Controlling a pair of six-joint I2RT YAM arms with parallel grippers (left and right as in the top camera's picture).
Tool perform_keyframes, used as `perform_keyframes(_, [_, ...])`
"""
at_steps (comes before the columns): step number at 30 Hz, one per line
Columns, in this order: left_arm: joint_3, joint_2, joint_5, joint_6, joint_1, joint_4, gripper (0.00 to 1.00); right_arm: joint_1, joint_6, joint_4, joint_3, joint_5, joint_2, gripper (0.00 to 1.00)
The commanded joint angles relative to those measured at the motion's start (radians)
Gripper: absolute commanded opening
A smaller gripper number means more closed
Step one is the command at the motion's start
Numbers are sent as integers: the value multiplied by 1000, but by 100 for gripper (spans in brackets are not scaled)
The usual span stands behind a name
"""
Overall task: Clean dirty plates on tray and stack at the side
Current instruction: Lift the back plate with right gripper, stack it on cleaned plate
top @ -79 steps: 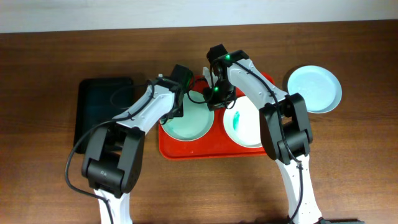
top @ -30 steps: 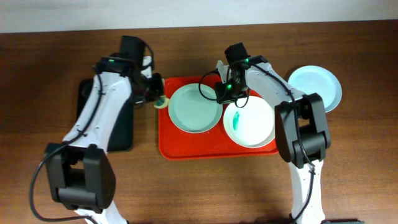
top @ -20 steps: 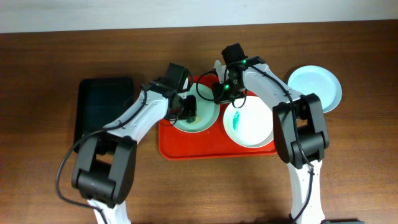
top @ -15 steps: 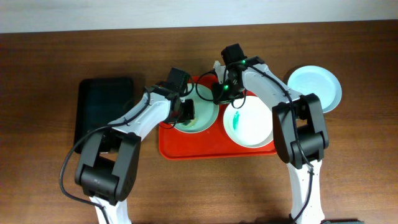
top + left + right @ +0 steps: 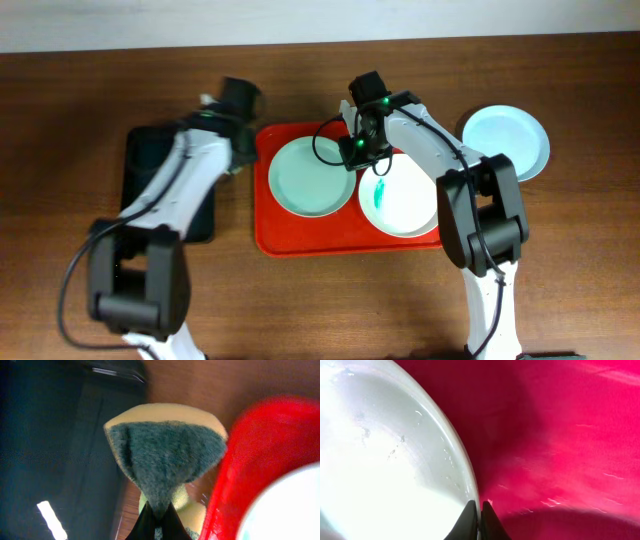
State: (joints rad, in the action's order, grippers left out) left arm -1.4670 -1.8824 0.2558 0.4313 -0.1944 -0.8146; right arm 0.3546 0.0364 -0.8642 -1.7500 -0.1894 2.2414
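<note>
Next, my right gripper lets go of the mint plate on top of the light blue plate [image 5: 504, 142] next to the orange-red tray.
The orange-red tray [image 5: 272, 236] holds the pale mint plate [image 5: 313, 177] on its left and the white plate [image 5: 405, 205] with a teal smear on its right. The light blue plate [image 5: 505, 142] lies on the table right of the tray. My right gripper [image 5: 354, 150] is shut on the mint plate's right rim, as the right wrist view shows [image 5: 480, 519]. My left gripper [image 5: 159, 510] is shut on a yellow-and-green sponge [image 5: 165, 452] and hangs over the gap between the black tray and the red tray [image 5: 250, 455]. In the overhead view the left gripper [image 5: 242, 158] is left of the red tray.
A narrower black tray [image 5: 150, 185] lies left of the red tray and also shows in the left wrist view [image 5: 55, 450]. Bare wooden table [image 5: 330, 310] lies in front. The right arm's cable loops over the mint plate's far edge.
My left gripper, with the sponge, has lifted off the mint plate and swung left to the gap beside the black tray. The right gripper stays on the mint plate's rim.
</note>
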Motion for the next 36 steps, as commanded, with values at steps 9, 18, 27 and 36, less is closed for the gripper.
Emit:
perform_keyframes(9, [-6,64,-227,2,420,-80,0,479,-491,162,-3,1492,-314,4])
perform_keyframes(18, [-6,64,-231,2,420,-80,0,537,-557,337,-2,1627,-314,4])
perform_keyframes(27, [-6,64,-243,2,418,-77,0,-119,-2,-42,-2,-36,-310,4])
perform_keyframes(36, [-6,64,-269,2,417,-77,0,-827,145,51,236,-219,-283,4])
